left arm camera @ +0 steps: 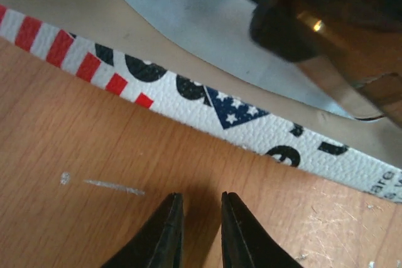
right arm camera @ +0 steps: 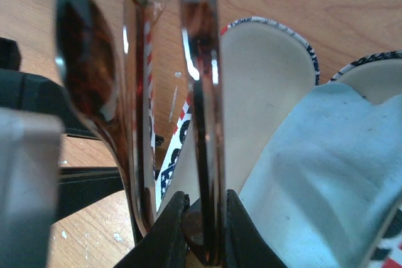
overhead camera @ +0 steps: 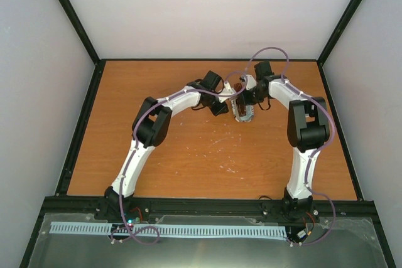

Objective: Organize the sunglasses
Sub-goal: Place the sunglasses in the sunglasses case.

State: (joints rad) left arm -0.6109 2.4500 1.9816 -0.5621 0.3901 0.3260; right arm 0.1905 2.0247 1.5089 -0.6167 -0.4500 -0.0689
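Note:
The robot's right gripper should release the sunglasses inside the open flag-patterned case [overhead camera: 247,105] [right arm camera: 267,155], against the light blue cloth. The sunglasses are now held over that case.
My right gripper [right arm camera: 202,205] is shut on the sunglasses [right arm camera: 202,92], whose reddish-brown frame and brown lens [right arm camera: 88,73] fill the right wrist view. It holds them over the open flag-patterned case [right arm camera: 264,86], where the light blue cloth [right arm camera: 333,174] lies. In the top view the sunglasses [overhead camera: 236,90] and case [overhead camera: 242,112] sit between the two grippers at the table's middle back. My left gripper [left arm camera: 201,202] is open and empty, just off the case's outer wall [left arm camera: 207,108]. The sunglasses show dark at that view's top right [left arm camera: 326,10].
The wooden table [overhead camera: 207,155] has black rails along its edges and white walls around it. Both arms bend inward toward the case at the back centre.

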